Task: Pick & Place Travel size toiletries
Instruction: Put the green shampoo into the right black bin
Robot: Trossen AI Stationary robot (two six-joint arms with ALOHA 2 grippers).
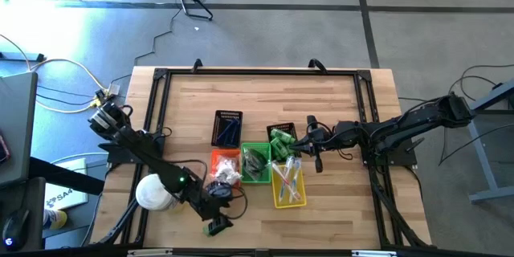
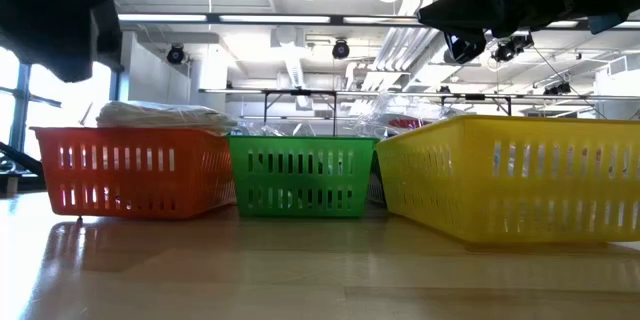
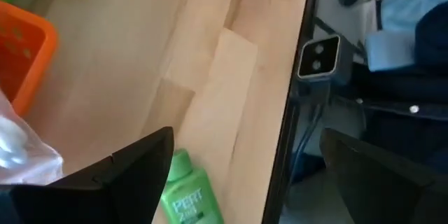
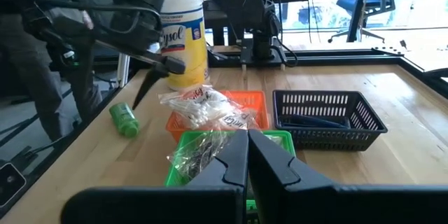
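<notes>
The green bottle is next: next my left gripper closes around the middle of the green bottle's body [image 1: 211, 229] [image 3: 194, 218], below the PERT lettering.
A small green bottle [image 3: 186, 197] lies on its side on the wood near the table's front edge [image 1: 218, 226], also visible in the right wrist view [image 4: 124, 120]. My left gripper [image 3: 246, 140] hangs open just above it, one finger [image 3: 112, 178] beside the bottle's cap, without touching it. Clear-wrapped white pieces [image 4: 208, 109] lie piled in the orange basket [image 1: 225, 165]. A clear bag with dark pieces [image 4: 201, 151] sits in the green basket [image 1: 255, 163]. My right gripper [image 4: 247, 155] is shut, holding nothing, above the baskets [image 1: 299, 141].
A round white-and-yellow container [image 1: 152, 193] stands left of the left arm. A yellow basket [image 1: 287, 185] with slim sticks and two black baskets [image 1: 227, 128] [image 1: 281, 139] stand mid-table. A black frame rail [image 3: 294, 105] runs along the table edge beside the bottle.
</notes>
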